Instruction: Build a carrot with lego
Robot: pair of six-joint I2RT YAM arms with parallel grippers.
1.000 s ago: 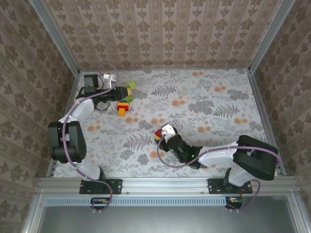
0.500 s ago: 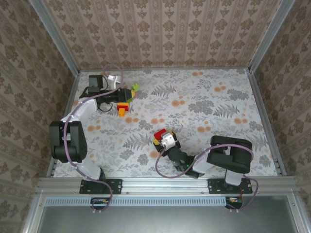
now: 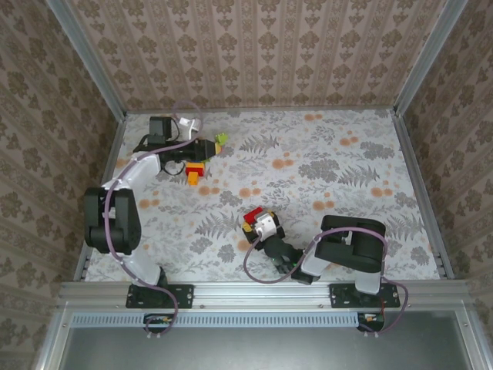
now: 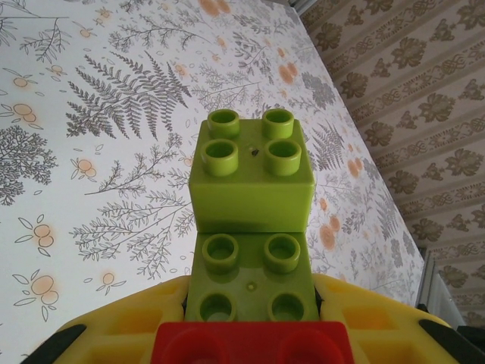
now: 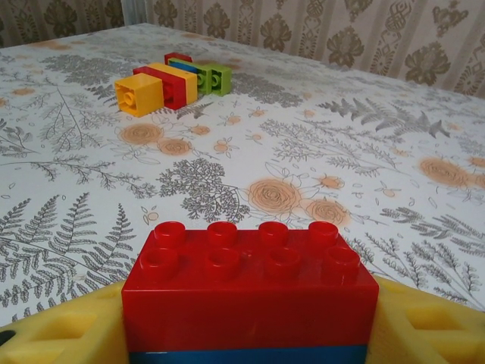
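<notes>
Next, my right gripper lets go of the red eight-stud brick on the tabletop point(image 3: 261, 225) beside the grey fern prints, toward the front edge.
My left gripper point(image 3: 209, 146) is at the far left of the table, shut on a lime-green lego piece point(image 3: 221, 140). In the left wrist view this is two green bricks point(image 4: 254, 182) joined in a step, pinched between yellow fingers point(image 4: 121, 322), with a red brick point(image 4: 250, 343) at the bottom edge. Just below that gripper a small lego stack point(image 3: 194, 171) lies on the table; the right wrist view shows it point(image 5: 170, 85) as orange, red, yellow, blue and green. My right gripper point(image 3: 256, 220) is near the table's middle, shut on a red eight-stud brick point(image 5: 250, 284) with blue under it.
The floral tabletop point(image 3: 339, 169) is walled by patterned panels and a metal frame rail point(image 3: 412, 166). The right arm point(image 3: 350, 243) is folded low near the front edge. The left arm point(image 3: 127, 181) reaches along the left side with a cable looping by it.
The left gripper has shifted right with the green piece, away from the stack. The right arm has folded in toward its base, and its gripper has drawn slightly nearer with the red brick.
</notes>
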